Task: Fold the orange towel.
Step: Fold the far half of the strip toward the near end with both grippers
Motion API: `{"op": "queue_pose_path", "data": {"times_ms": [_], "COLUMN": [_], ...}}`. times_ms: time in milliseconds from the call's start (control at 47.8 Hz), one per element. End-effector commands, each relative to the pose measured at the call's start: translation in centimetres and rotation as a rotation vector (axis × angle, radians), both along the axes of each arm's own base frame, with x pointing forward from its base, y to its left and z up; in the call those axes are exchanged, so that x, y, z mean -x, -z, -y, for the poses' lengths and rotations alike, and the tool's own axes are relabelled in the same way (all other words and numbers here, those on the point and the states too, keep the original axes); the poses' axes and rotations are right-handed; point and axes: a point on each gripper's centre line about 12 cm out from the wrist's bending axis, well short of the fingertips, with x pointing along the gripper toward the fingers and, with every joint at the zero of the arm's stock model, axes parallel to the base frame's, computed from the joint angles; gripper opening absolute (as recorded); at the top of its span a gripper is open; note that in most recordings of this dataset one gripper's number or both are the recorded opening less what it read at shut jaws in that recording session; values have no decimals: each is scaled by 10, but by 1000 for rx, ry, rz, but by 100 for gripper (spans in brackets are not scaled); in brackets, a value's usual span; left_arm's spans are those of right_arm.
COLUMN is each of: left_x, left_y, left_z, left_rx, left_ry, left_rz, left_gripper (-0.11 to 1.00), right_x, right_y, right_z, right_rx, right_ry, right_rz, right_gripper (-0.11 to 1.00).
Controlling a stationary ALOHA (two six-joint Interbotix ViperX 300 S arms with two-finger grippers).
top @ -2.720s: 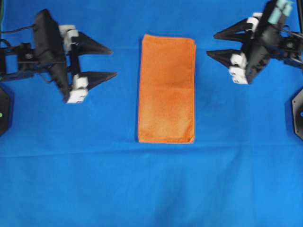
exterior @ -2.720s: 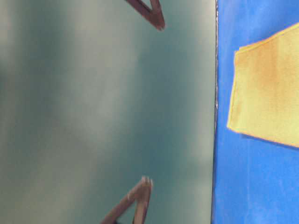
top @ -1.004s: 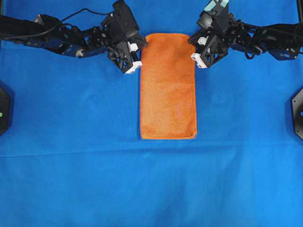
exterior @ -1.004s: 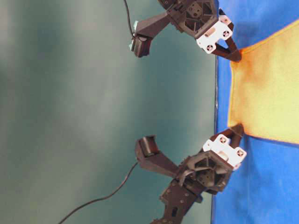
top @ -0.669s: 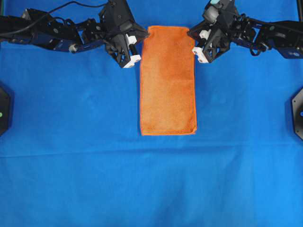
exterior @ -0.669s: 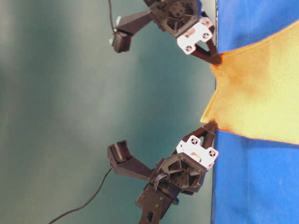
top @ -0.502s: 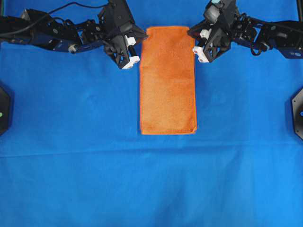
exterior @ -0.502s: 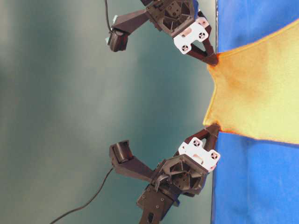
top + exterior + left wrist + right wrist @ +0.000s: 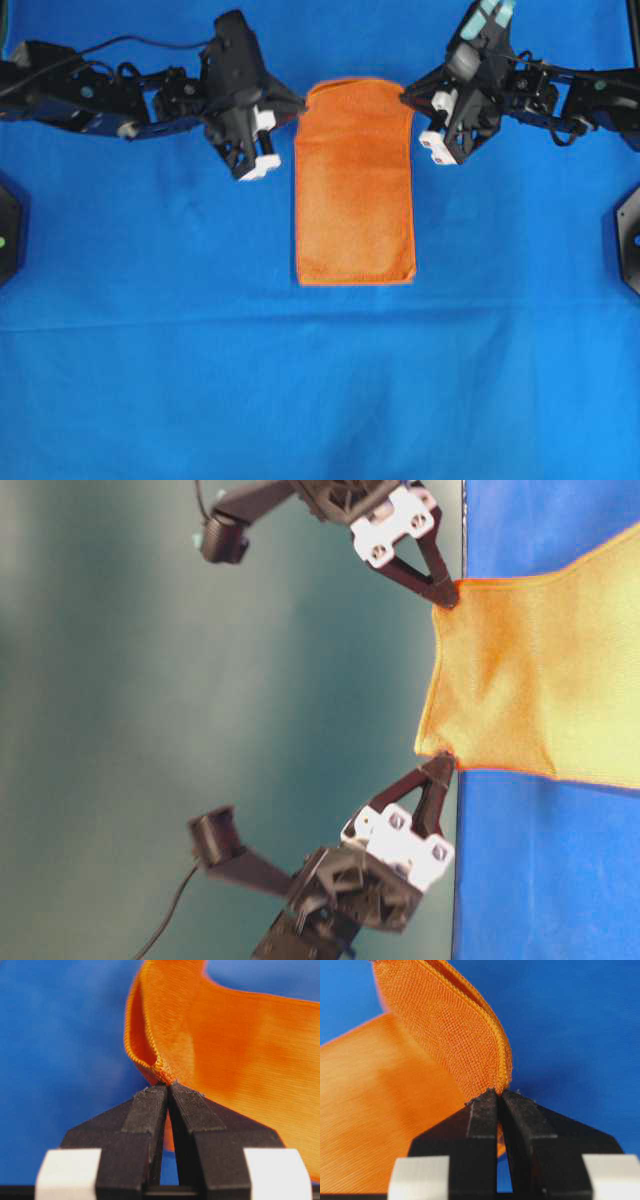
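My right gripper has the orange towel's far corner. It will let go of that corner short of the flat near corner (image 9: 411, 277) along my right gripper's side.
The orange towel (image 9: 355, 195) lies as a long, narrow folded rectangle on the blue cloth, with its far end raised off the surface (image 9: 520, 680). My left gripper (image 9: 302, 101) is shut on the far left corner, and the hem bunches at its tips (image 9: 167, 1085). My right gripper (image 9: 406, 95) is shut on the far right corner (image 9: 499, 1092). The towel curls up and over from both pinched corners. Its near end (image 9: 355, 280) stays flat on the cloth.
A blue cloth (image 9: 320, 400) covers the whole table. Black arm bases sit at the left edge (image 9: 6, 240) and the right edge (image 9: 630, 240). Both arms reach in from the far corners. A teal wall (image 9: 200, 720) stands behind the table.
Both grippers, still shut on the far corners, have risen and come toward the near side. The towel's far edge hangs higher off the cloth and has shifted nearer.
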Motion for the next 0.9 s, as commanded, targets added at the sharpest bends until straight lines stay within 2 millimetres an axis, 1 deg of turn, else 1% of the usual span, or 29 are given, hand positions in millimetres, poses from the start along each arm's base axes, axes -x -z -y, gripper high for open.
{"op": "queue_pose_path", "data": {"times_ms": [0, 209, 356, 481, 544, 649, 732, 879], "left_x": [0, 3, 2, -2, -4, -4, -5, -4], "left_y": [-17, -14, -12, -9, -5, 10, 22, 36], "left_z": [17, 59, 84, 100, 104, 107, 112, 119], "left_rx": [-13, 2, 16, 19, 20, 28, 36, 56], "left_ry": [44, 145, 203, 247, 257, 263, 273, 278], "left_rz": [41, 32, 19, 11, 2, -35, -61, -87], "left_gripper": [1, 1, 1, 1, 1, 1, 1, 1], "right_x": [-2, -3, -4, -3, -4, -4, -5, -7], "right_y": [-14, -10, -5, 0, 1, 6, 14, 30], "right_z": [-15, -54, -79, -94, -99, -103, -107, -116], "right_rx": [2, -47, -90, -112, -118, -121, -130, -153], "right_ry": [-32, -114, -165, -197, -207, -221, -227, -236], "right_rz": [36, 10, -26, -50, -59, -73, -97, -142], "right_gripper": [3, 3, 3, 3, 3, 3, 3, 3]}}
